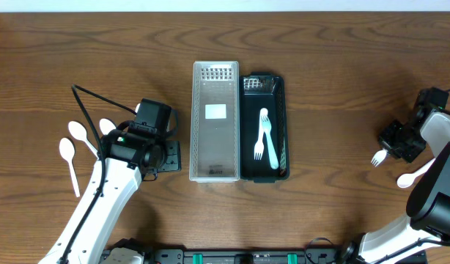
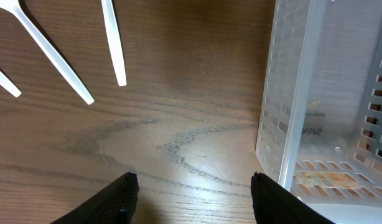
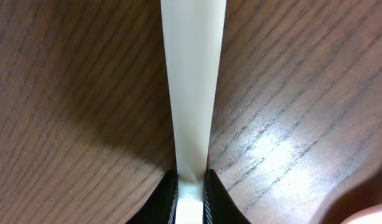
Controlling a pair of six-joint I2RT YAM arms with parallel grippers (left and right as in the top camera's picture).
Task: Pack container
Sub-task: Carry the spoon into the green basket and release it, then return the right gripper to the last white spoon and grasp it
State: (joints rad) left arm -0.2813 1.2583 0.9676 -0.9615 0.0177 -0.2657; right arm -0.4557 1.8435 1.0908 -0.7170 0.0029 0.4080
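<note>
The white fork, its handle now just over the wood, will be let go by my right gripper between the black container's forks and the clear container point(image 1: 252, 120).
A clear perforated container point(image 1: 215, 121) and a black container point(image 1: 282, 128) stand side by side at the table's middle. Two white forks point(image 1: 265, 136) lie in the black one. My right gripper point(image 1: 395, 145) is at the far right, shut on the handle of a white fork point(image 1: 379, 156); the handle point(image 3: 192, 93) runs up from the jaws point(image 3: 192, 180) just over the wood. My left gripper point(image 1: 163, 155) is open and empty point(image 2: 194, 186), fairly high over the table just left of the clear container point(image 2: 321, 93).
Four white spoons point(image 1: 78, 136) lie at the left, one mostly hidden by my left gripper; three of their handles point(image 2: 113, 43) show at the top left of the left wrist view. Another white spoon point(image 1: 414, 176) lies near the right arm. A black cable point(image 1: 86, 103) runs over the left side.
</note>
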